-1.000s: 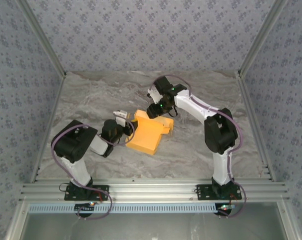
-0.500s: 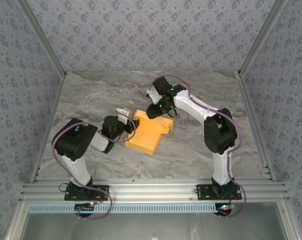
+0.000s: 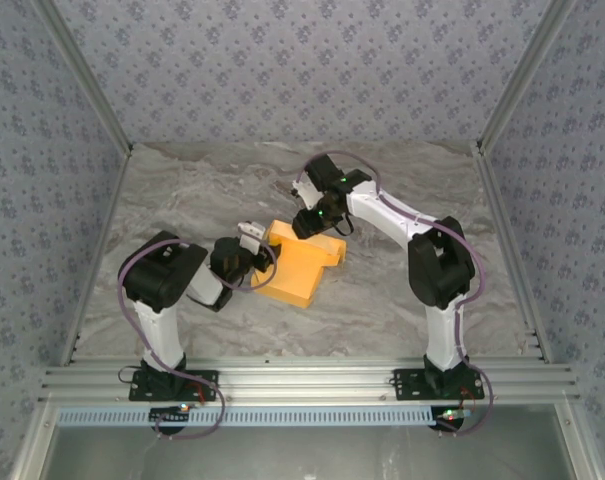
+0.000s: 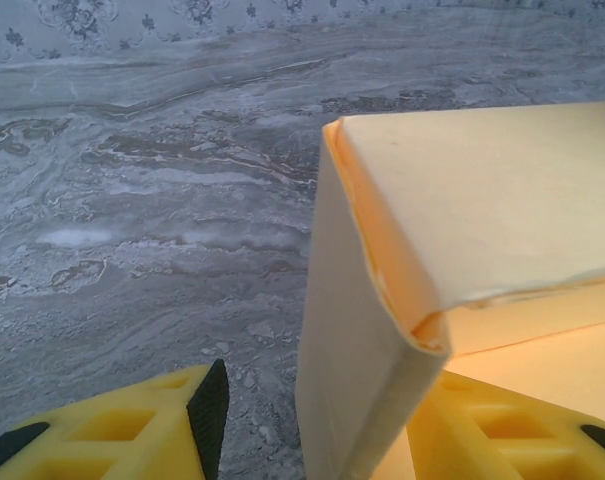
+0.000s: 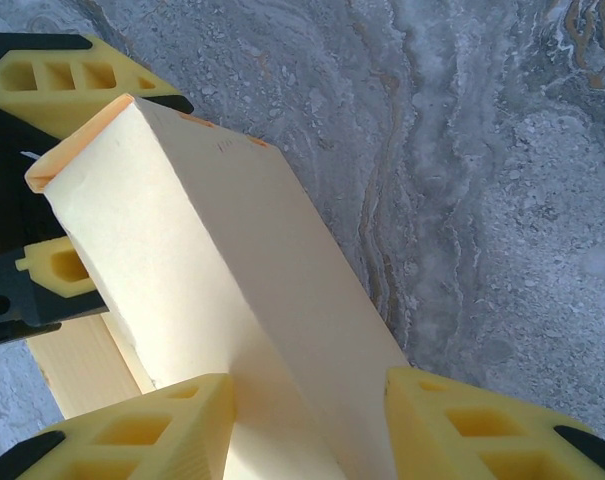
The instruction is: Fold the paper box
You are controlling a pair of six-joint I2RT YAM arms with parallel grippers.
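Observation:
The end of the paper box slants against one finger, so the robot's left gripper will back away, straighten its fingers and pinch that end's near edge (image 4: 394,408).
The orange-yellow paper box (image 3: 300,268) lies partly folded in the middle of the table. My left gripper (image 3: 252,243) is at its left corner. In the left wrist view a raised wall of the paper box (image 4: 362,340) stands between the fingers of my left gripper (image 4: 322,410). That wall leans on the right finger (image 4: 502,440) and is apart from the left pad (image 4: 210,410), so the jaws are open. My right gripper (image 3: 312,224) is at the box's far edge. In the right wrist view my right gripper (image 5: 310,395) is open over a folded section of the paper box (image 5: 212,240).
The grey marbled table (image 3: 402,300) has bare room round the box. Patterned walls and metal rails (image 3: 502,100) close in the sides and back. The left gripper's fingers (image 5: 62,75) show beyond the box's far end in the right wrist view.
My left arm has moved right, bringing its gripper closer onto the box's left corner, and both grippers' jaws have narrowed a little. The box has barely moved.

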